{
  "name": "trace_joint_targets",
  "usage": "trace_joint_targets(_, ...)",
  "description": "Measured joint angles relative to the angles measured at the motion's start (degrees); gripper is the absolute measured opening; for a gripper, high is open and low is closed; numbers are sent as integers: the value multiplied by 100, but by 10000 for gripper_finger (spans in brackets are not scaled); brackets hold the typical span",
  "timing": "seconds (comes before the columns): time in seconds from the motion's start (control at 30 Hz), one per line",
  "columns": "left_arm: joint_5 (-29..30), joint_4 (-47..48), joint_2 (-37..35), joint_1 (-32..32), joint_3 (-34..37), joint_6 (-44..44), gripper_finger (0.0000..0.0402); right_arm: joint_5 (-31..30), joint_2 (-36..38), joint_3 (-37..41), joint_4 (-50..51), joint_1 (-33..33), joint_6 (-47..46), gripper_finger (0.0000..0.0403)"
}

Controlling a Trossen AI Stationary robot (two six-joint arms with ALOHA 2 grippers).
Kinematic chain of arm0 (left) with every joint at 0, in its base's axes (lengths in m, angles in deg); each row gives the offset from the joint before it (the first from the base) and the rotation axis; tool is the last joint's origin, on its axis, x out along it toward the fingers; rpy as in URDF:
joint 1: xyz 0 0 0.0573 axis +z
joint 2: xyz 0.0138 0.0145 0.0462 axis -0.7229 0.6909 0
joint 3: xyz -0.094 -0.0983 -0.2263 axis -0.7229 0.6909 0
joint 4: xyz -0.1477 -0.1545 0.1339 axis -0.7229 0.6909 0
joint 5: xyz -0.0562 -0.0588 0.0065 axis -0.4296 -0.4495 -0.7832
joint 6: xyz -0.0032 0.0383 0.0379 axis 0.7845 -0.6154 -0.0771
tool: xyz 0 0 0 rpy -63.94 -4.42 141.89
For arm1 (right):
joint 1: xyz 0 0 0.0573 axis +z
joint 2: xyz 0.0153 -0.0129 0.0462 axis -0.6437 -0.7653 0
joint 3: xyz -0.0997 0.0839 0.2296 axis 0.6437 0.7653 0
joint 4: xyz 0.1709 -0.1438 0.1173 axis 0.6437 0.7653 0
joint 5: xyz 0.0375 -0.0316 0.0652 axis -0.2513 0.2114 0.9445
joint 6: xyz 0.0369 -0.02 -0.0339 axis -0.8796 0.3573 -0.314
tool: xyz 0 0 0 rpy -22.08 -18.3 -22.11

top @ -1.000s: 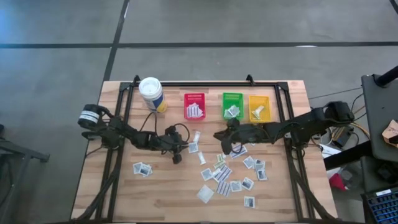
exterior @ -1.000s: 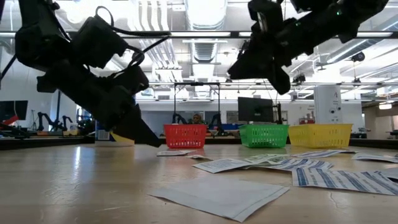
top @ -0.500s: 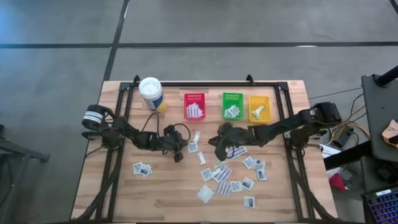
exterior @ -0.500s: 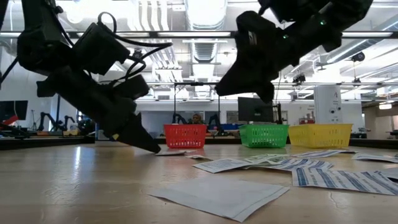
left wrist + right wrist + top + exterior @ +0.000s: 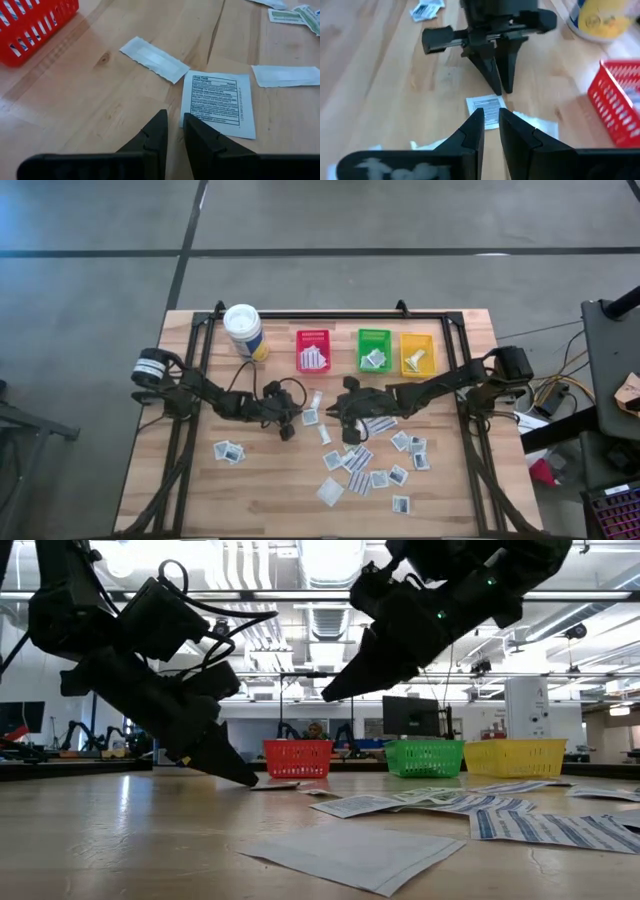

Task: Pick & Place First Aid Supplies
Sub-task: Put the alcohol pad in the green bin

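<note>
My left gripper waits at one corner of the square printed packet. Next, my right gripper closes on the square printed packet's corner (image 5: 317, 423) (image 5: 487, 127) closest to it, across from that one.
A square white packet with dark print (image 5: 311, 417) (image 5: 217, 104) (image 5: 487, 106) lies flat on the wooden table between my two grippers. My left gripper (image 5: 297, 420) (image 5: 175, 116) is low on the packet's left side, its tips down at the table (image 5: 245, 780), with a narrow gap and nothing between the fingers. My right gripper (image 5: 334, 418) (image 5: 491, 112) hovers above the table (image 5: 328, 697) on the packet's right side. It slants down at the packet, also with a narrow gap and nothing held. A plain oblong packet (image 5: 155, 59) lies just beyond. My left gripper has one fingertip (image 5: 189, 117) at the printed packet's near corner (image 5: 184, 112), slanting down from the table's left. Whether it touches the packet cannot be told. The packet lies flat on the table.
Red (image 5: 313, 351), green (image 5: 374, 350) and yellow (image 5: 417, 352) bins stand in a row at the far side, each with packets inside. A white canister (image 5: 243, 330) stands far left. Several loose packets (image 5: 370, 460) lie scattered to the near right, and one pair (image 5: 228, 450) near left.
My right gripper has come from near the green bin toward the table's left and downward, rolling about its own axis, and now points at the printed packet opposite my left gripper.
</note>
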Motion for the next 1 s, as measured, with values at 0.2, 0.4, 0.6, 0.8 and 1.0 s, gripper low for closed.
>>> trace_joint_targets(0.2, -137, 38, -4, 7, -5, 82, 64, 28, -222, -464, 875, 15, 1017, 70)
trace_joint_targets(0.4, -180, 40, -4, 10, -5, 232, 64, 26, -529, -985, 1686, 40, 1916, 101)
trace_joint_targets(0.6, -227, 49, -2, 11, -4, 597, 64, 26, -928, -1265, 1703, 124, 2865, 113)
trace_joint_targets(0.8, -306, 47, 0, 11, -4, 763, 64, 24, -1165, -1507, 1698, 205, 3093, 108)
trace_joint_targets(1.0, -452, 49, 2, 9, -6, 842, 64, 22, -1578, -1739, 1694, 206, 3285, 106)
